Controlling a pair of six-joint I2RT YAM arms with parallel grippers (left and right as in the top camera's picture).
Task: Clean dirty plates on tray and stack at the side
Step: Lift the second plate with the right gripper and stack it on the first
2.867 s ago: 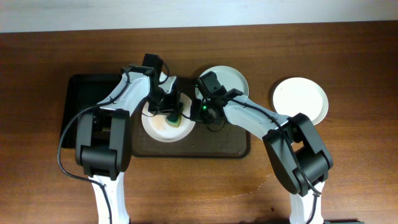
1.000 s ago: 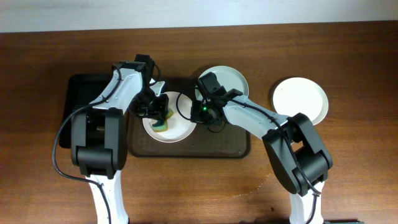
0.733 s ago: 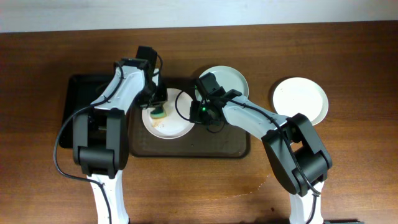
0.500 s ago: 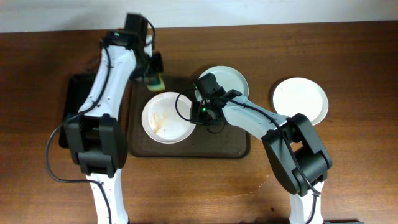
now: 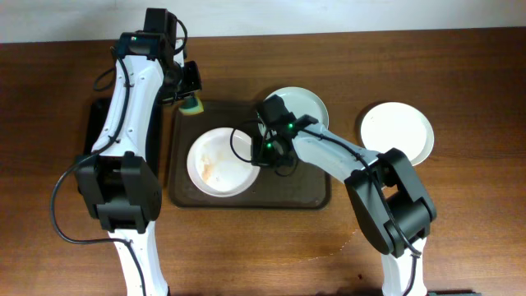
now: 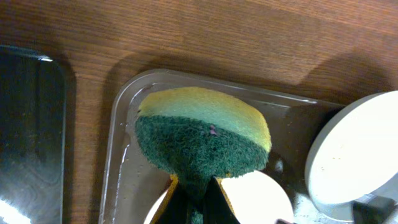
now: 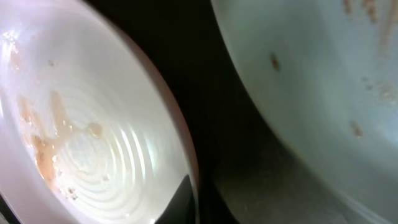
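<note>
Next, I release the smeared white plate with my right gripper on top of the clean-looking plate (image 5: 400, 135) beside the brown tray.
A white plate with brown smears (image 5: 218, 163) lies on the brown tray (image 5: 312, 193). My right gripper (image 5: 261, 149) is shut on its right rim; the right wrist view shows a finger (image 7: 186, 194) inside the smeared plate (image 7: 81, 137). My left gripper (image 5: 190, 95) is shut on a yellow-green sponge (image 5: 195, 106) and holds it over the tray's back left corner; the sponge (image 6: 202, 134) is in the middle of the left wrist view. A second plate (image 5: 302, 104) with small specks (image 7: 311, 62) sits at the tray's back right. A clean-looking third plate (image 5: 397, 131) lies on the table to the right.
A black tray (image 5: 92, 136) lies left of the brown tray, partly hidden by my left arm; it also shows in the left wrist view (image 6: 28, 124). The tray rim (image 6: 118, 118) is just below the sponge. The table is brown wood.
My left gripper lifted the sponge off the smeared plate and moved it back and left to the tray's corner. The right gripper stayed on the plate's rim.
</note>
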